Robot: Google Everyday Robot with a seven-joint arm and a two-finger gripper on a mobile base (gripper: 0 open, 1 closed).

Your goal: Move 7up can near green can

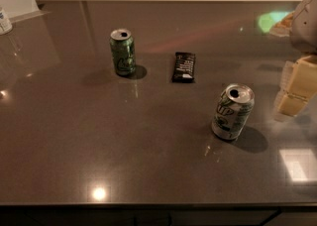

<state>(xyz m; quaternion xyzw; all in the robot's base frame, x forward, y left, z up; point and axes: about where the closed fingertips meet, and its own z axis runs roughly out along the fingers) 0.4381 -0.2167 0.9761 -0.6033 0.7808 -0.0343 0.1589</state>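
Next, my gripper should close on the upper part (236, 104) of the 7up can, just below its silver top, to carry it toward the green can.
The 7up can (232, 111), pale silver-white with green markings and a silver top, stands upright on the dark countertop at the right of centre. The green can (122, 52), darker and slimmer with pale curved lettering, stands upright at the upper left of centre, well apart from the 7up can. My gripper (297, 88) shows at the right edge as pale yellowish blocks under a grey arm part, to the right of the 7up can and slightly above it in the view, not touching it.
A dark snack bar wrapper (184, 67) lies flat between the two cans, closer to the green one. A white container (4, 21) sits at the far left edge. The countertop's front edge (148, 204) runs along the bottom.
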